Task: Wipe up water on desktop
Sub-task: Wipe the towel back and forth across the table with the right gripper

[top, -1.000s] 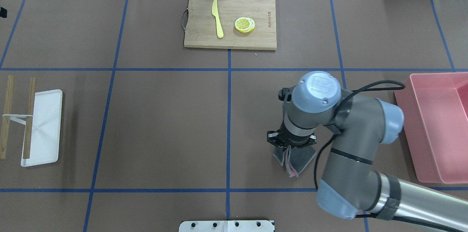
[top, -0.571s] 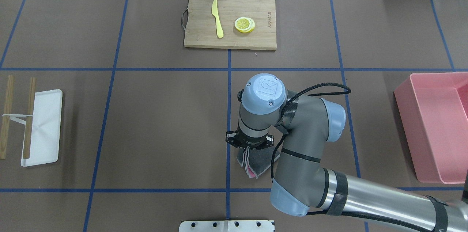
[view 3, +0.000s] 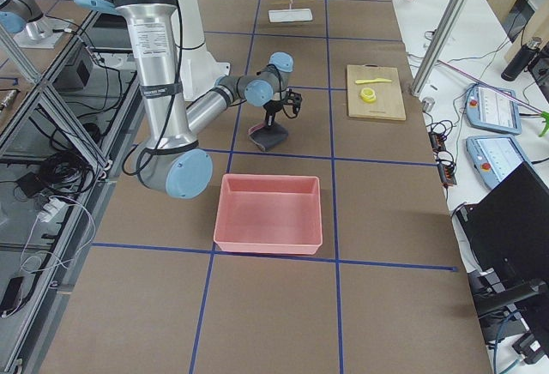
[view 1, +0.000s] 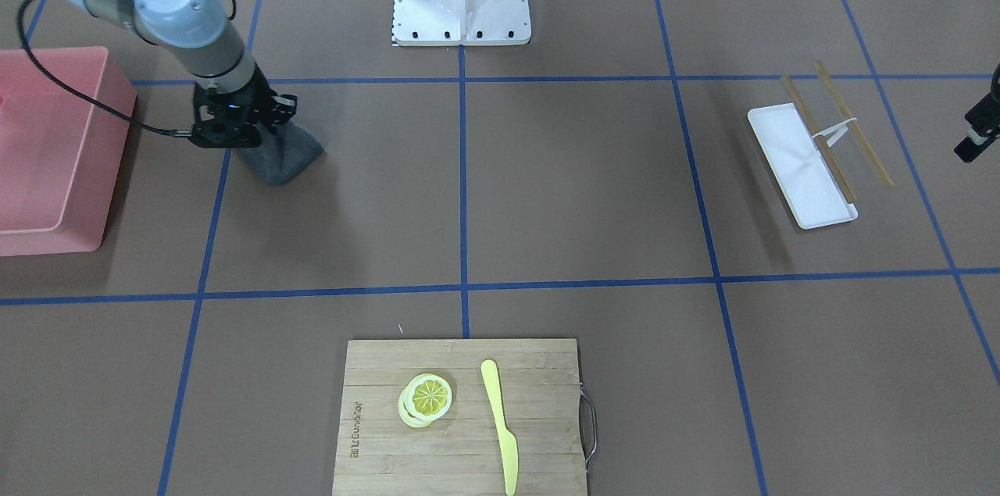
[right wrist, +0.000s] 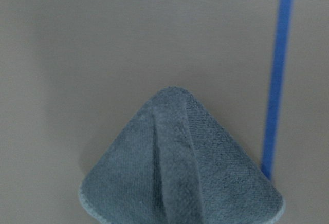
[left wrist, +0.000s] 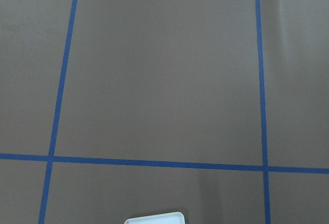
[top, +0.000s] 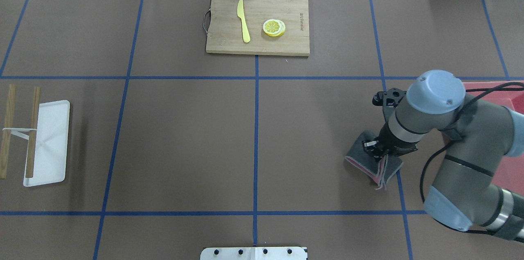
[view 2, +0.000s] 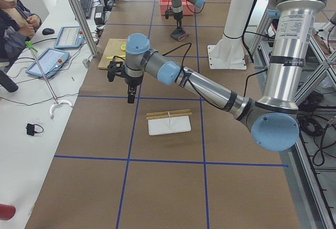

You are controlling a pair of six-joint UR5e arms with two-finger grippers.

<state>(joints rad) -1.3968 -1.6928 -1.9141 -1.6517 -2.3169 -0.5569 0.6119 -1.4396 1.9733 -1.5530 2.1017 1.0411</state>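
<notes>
The folded grey cloth will leave my right gripper inside the pink bin point(view 1: 11, 102). The cloth still rests on the desktop.
The brown desktop point(top: 184, 137) with its blue tape grid fills the overhead view. My right gripper point(top: 382, 155) points down and is shut on a folded grey cloth point(top: 365, 154) with a pink edge. The cloth rests on the desktop beside a blue tape line, close to the pink bin. The cloth also shows in the front-facing view point(view 1: 281, 156) and the right wrist view point(right wrist: 180, 172). I see no water on the surface. My left gripper point(view 2: 130, 99) hangs above the desktop on the left side; I cannot tell if it is open or shut.
A pink bin point(view 1: 47, 242) stands just right of the cloth. A bamboo cutting board point(top: 225, 43) with a yellow knife point(top: 243, 20) and lemon slices point(top: 274, 28) lies at the far middle. A white tray point(top: 53, 157) with wooden sticks point(top: 32, 129) lies at the left.
My right gripper dragged the cloth left to the middle tape line, then swept it far right, to beside the pink bin.
</notes>
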